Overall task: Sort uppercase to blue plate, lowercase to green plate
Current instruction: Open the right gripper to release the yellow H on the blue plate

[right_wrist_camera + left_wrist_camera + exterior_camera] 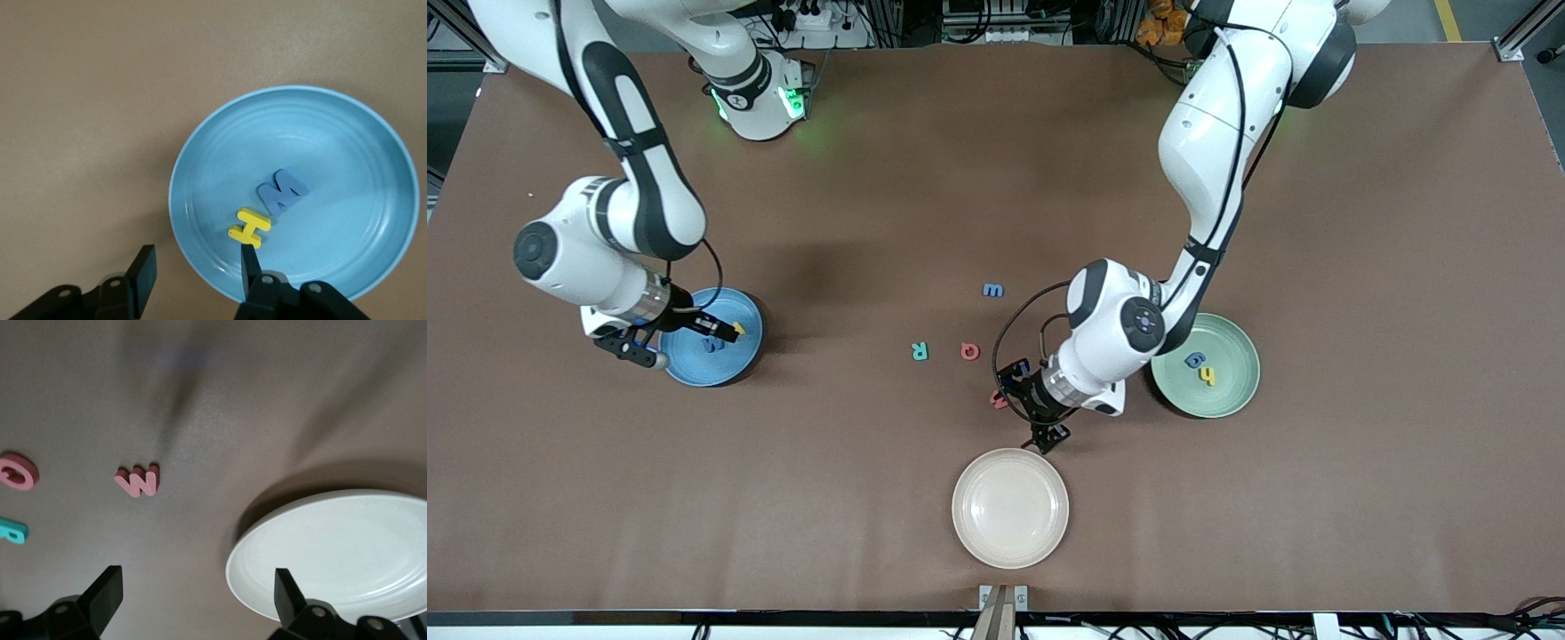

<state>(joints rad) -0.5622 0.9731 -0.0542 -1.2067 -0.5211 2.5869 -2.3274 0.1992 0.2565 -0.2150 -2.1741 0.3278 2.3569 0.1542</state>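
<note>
Next, the left gripper closes on the outer sides (pixel 998 400) (pixel 138 481) of the red w, which sits between the red Q and the cream plate.
The blue plate (pixel 694 369) holds the yellow H (pixel 737 327) and blue M (pixel 710 344), which also show in the right wrist view, H (pixel 250 227) and M (pixel 283 191). My right gripper (pixel 685 342) is open and empty over that plate's rim (pixel 333 133). The green plate (pixel 1227 396) holds the blue g (pixel 1194 359) and yellow h (pixel 1208 376). My left gripper (pixel 1030 407) is open and empty, low over the table beside the red w (pixel 138 481). The teal R (pixel 919 350), red Q (pixel 969 351) and blue m (pixel 993 290) lie on the table.
A cream plate (pixel 1009 507) sits nearer the front camera than the left gripper, and its rim (pixel 340 553) shows by one left finger. The table is covered in brown cloth.
</note>
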